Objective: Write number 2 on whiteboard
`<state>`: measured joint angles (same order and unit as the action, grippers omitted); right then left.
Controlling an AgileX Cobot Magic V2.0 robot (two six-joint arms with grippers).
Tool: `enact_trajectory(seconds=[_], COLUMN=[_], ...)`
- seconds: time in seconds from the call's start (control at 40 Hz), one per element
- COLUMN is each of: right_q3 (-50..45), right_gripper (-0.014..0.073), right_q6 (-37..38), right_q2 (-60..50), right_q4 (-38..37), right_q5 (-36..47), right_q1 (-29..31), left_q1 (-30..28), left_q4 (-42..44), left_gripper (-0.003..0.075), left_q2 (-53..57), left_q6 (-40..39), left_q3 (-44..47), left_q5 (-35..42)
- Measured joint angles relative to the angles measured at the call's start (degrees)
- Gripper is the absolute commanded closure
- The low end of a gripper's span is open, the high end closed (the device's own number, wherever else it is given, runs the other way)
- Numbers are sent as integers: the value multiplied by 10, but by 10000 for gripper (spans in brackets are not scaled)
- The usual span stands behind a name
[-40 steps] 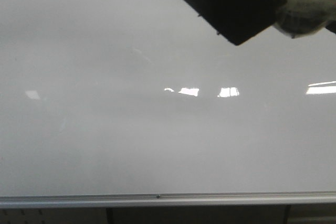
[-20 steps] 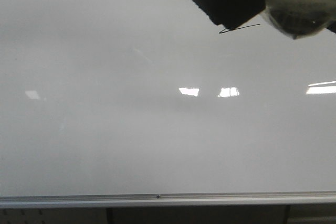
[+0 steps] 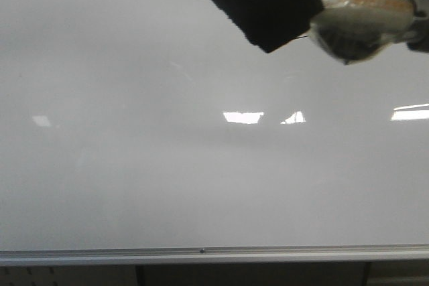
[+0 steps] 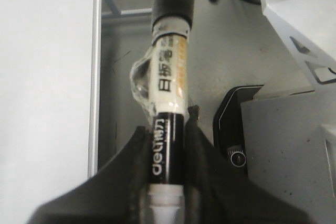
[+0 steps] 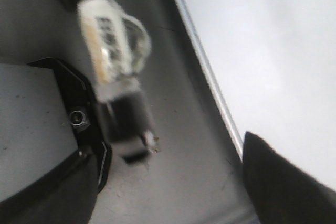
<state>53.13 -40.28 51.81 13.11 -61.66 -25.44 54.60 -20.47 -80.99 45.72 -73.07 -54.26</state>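
My left gripper is to let go of the marker high on the whiteboard (image 3: 23, 22), well above the small, faint reflection of light.
The whiteboard (image 3: 201, 165) fills the front view, glossy grey-white with light reflections. My left gripper (image 3: 268, 5) is a black shape at the top of the board, shut on a black-and-white marker (image 3: 355, 25) wrapped in clear tape. In the left wrist view the jaws (image 4: 168, 121) clamp the marker's black barrel (image 4: 170, 77), with the board (image 4: 47, 77) alongside. The number 2 is hidden behind the gripper. My right gripper (image 5: 165, 148) is open and empty, its fingers wide apart. The blurred marker (image 5: 113, 51) and the board (image 5: 273, 51) lie ahead of it.
A silver rail (image 3: 201, 254) runs along the board's bottom edge. A black device with a round knob (image 4: 239, 129) sits on the grey surface below the board, also in the right wrist view (image 5: 73, 114). A white machine housing (image 4: 299, 14) stands near it.
My left gripper with the marker has moved left and a little down. It now covers the slanted black stroke that showed under it half a second ago.
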Motion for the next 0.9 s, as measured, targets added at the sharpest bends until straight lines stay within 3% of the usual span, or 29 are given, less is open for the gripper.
enact_trajectory(seconds=[0.17,0.4,0.6,0.9], right_q3=[0,0,0,0], right_gripper=[1,1,1,1], right_q6=[128,175,177,178], right_q2=[-43,-59,-59,-59], right_q4=[-98,-123,-123,-123], right_q5=[3,3,4,22], right_q1=[63,101,102,102], left_q1=[0,-18,-125,-341], left_q4=[106,340,387,390], left_gripper=[722,722,722,722], left_q2=[22,54,109,210], left_q6=[-96,-382,-501,-623], left_q3=[0,0,38,220], left_q5=[-14,-20,40,263])
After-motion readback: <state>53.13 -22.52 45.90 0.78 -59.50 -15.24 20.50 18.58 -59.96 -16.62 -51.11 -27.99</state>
